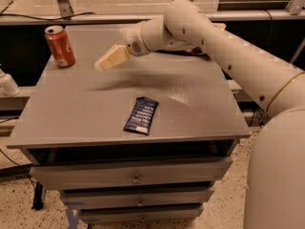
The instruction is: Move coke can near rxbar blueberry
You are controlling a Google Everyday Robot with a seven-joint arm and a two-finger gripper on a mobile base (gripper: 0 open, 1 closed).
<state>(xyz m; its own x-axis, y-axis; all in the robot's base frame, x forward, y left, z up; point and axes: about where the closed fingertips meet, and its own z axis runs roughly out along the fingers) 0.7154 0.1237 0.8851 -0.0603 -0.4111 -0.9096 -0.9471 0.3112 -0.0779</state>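
The red coke can should go near the rxbar blueberry. So my gripper needs to close around the middle of the red coke can [61, 47].
The red coke can [60, 46] stands upright at the far left corner of the grey cabinet top [86, 113]. The dark navy rxbar blueberry [141, 115] lies flat near the front middle of the top. My gripper [110, 58] hangs above the top, to the right of the can and apart from it, behind and to the left of the bar. It holds nothing that I can see.
My white arm [228, 51] reaches in from the right across the back of the cabinet and hides most of a brown snack bag [198, 49] at the back right. Drawers [136, 178] sit below the top. A white object [7, 84] stands at the left edge.
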